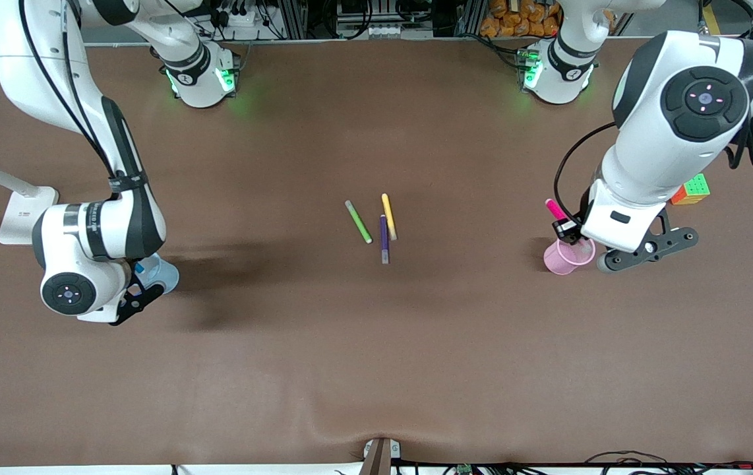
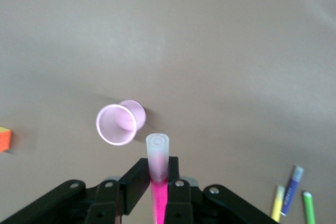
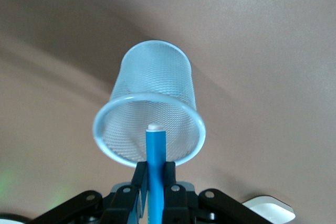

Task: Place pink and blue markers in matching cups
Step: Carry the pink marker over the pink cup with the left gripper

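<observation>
I will release the blue marker from my right gripper inside the pale blue mesh cup [image 1: 161, 274] [image 3: 151, 111], so it leans against the cup's rim.
My left gripper [image 1: 567, 228] is shut on the pink marker [image 1: 555, 209], which it holds tilted over the pale pink cup [image 1: 568, 256] at the left arm's end of the table. In the left wrist view the marker's pale end [image 2: 157, 153] hangs just beside the cup's rim [image 2: 118, 123], between the fingers [image 2: 137, 179]. My right gripper [image 1: 140, 272] is shut on the blue marker [image 3: 155, 163], over the pale blue mesh cup [image 1: 161, 274] at the right arm's end. In the right wrist view the marker's tip points into the cup's mouth [image 3: 149, 127].
A green pen [image 1: 358, 221], a yellow pen [image 1: 388, 216] and a dark purple pen [image 1: 384, 239] lie together mid-table. A colour cube [image 1: 693, 189] sits near the left arm. A white lamp base [image 1: 24, 214] stands by the right arm.
</observation>
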`<action>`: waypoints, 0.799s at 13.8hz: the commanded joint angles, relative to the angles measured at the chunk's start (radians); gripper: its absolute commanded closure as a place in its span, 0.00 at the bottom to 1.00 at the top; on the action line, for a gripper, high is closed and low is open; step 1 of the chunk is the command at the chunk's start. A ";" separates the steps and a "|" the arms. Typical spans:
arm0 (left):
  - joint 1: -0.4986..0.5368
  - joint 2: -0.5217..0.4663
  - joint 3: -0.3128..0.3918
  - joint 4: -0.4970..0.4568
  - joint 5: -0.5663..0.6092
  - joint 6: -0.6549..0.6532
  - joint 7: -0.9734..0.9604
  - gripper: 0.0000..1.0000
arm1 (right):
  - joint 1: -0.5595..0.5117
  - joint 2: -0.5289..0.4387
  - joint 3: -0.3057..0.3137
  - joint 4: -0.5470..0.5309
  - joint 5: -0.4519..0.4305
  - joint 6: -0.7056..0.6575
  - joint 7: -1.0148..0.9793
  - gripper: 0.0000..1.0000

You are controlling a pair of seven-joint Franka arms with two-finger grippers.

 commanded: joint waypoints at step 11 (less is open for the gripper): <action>0.064 -0.033 0.007 -0.138 0.081 0.167 0.086 1.00 | -0.009 0.030 0.021 0.015 0.056 0.016 0.007 1.00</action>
